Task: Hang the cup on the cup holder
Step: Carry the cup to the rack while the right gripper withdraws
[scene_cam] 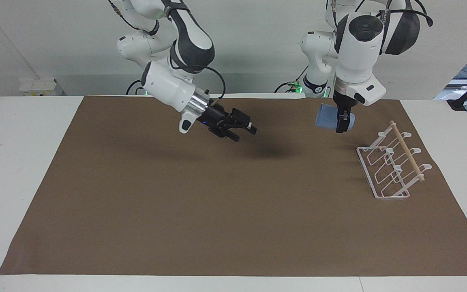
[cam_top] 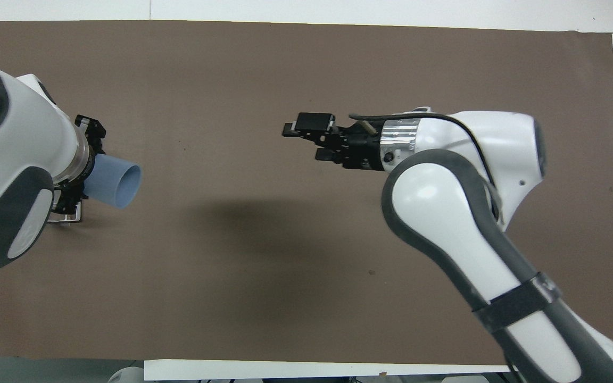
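Next, my left gripper lets go of the light-blue cup on the cup holder's end [cam_top: 43, 135] farthest from the cup holder's visible corner.
My left gripper [scene_cam: 341, 121] is shut on the light-blue cup [scene_cam: 327, 117] and holds it on its side in the air, rim toward the right arm's end. It is over the mat beside the cup holder [scene_cam: 391, 166], a white wire rack with a wooden dowel standing toward the left arm's end. In the overhead view the cup [cam_top: 117, 184] sticks out from my left gripper [cam_top: 84, 169], and only a corner of the cup holder [cam_top: 65, 215] shows under the arm. My right gripper [scene_cam: 245, 133] is open and empty over the middle of the mat; it also shows in the overhead view [cam_top: 309, 139].
A brown mat [scene_cam: 201, 211] covers most of the white table [scene_cam: 18, 162]. The raised right arm casts a shadow on the mat [scene_cam: 274, 152].
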